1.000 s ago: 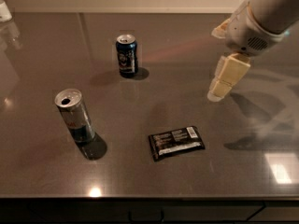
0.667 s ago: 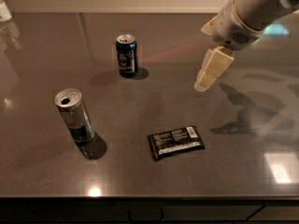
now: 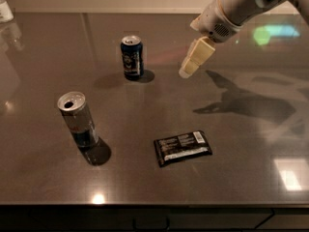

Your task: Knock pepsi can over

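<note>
The pepsi can is the next thing for my gripper, which should go over to it and close around the can's middle [image 3: 132,57], below its silver top.
The pepsi can [image 3: 132,57], short and dark blue with a silver top and a pale round logo, stands upright at the back middle of the dark table [image 3: 145,197]. My gripper [image 3: 187,71], with cream-coloured fingers pointing down and left, hangs above the table to the right of the can, about a can's height away from it. It holds nothing that I can see. The white arm reaches in from the upper right corner.
A taller slim silver can [image 3: 77,119] with blue and red marks stands upright at the front left. A black snack bar wrapper [image 3: 183,148] lies flat in the front middle. A pale object [image 3: 5,9] sits at the far left back corner.
My gripper and arm have moved left and back, closer to the pepsi can. The cans and the wrapper have not moved.
</note>
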Robot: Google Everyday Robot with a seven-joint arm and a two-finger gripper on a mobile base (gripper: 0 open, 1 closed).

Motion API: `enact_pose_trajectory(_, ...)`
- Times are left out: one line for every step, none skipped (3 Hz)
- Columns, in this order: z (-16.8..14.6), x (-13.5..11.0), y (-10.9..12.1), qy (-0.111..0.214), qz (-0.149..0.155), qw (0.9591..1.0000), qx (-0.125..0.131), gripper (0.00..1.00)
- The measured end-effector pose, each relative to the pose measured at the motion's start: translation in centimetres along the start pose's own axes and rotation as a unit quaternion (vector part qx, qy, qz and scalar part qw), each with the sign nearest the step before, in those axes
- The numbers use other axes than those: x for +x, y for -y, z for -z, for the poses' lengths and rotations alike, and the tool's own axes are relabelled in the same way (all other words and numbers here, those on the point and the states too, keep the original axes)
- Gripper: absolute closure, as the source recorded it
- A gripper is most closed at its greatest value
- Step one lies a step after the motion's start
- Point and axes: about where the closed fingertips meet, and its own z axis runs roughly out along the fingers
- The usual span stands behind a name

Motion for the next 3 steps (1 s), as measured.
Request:
enact_pose_trajectory(-2.5,-1.8,1.1,0.023,-0.004,0.9996,-0.013,0.0)
enact_pose_trajectory(-4.8,-3.4,1.2,0.042,-0.005,0.9987,-0.029,0.0)
enact_pose_trajectory(-6.3,-4.7,0.7,0.061,-0.007,0.9974,-0.037,0.0)
